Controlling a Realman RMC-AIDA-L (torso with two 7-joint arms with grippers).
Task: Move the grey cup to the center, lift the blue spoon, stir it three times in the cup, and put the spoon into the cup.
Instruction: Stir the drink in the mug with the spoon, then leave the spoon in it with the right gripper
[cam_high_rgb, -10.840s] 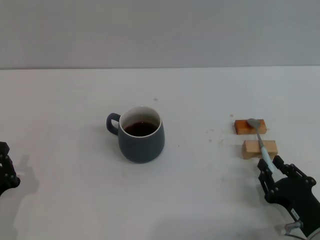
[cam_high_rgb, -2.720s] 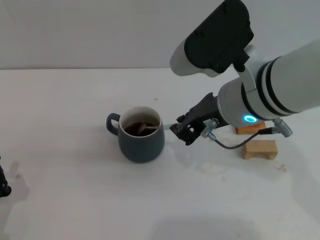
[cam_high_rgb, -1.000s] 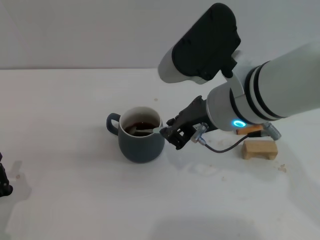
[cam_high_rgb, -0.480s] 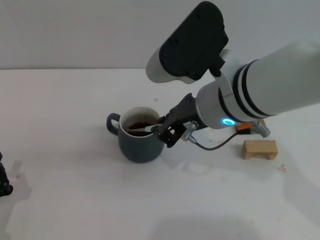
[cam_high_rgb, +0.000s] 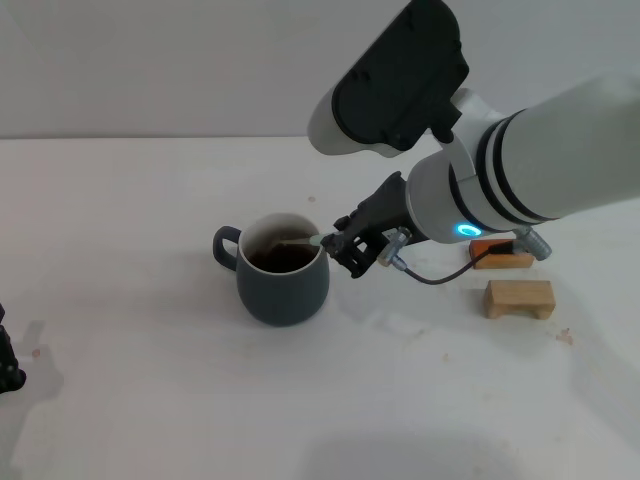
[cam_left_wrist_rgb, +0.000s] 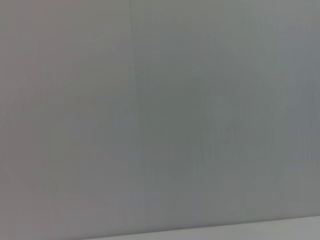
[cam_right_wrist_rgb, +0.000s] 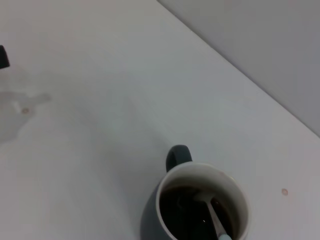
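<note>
The blue spoon's bowl will be in the liquid. My right gripper will let go of it against the grey cup's rim opposite its handle (cam_high_rgb: 316, 241) (cam_right_wrist_rgb: 225, 233).
The grey cup (cam_high_rgb: 283, 290) stands on the white table left of centre, its handle to the left and dark liquid inside. My right gripper (cam_high_rgb: 336, 244) is just right of the cup's rim, shut on the pale-blue handle of the blue spoon (cam_high_rgb: 304, 240). The spoon slants down over the rim with its bowl in the liquid. The right wrist view shows the cup (cam_right_wrist_rgb: 149, 220) from above, with the spoon (cam_right_wrist_rgb: 214, 216) resting in the liquid. My left gripper (cam_high_rgb: 6, 366) is parked at the table's left edge, mostly out of view.
An orange wooden block (cam_high_rgb: 503, 261) and a pale wooden block (cam_high_rgb: 519, 298) lie right of the cup, partly behind my right arm. A few crumbs lie near the pale block. The left wrist view shows a grey wall and a strip of the white table.
My right gripper has moved up and slightly right over the last half second, shifting the spoon inside the cup. The cup and the left arm have not moved.
</note>
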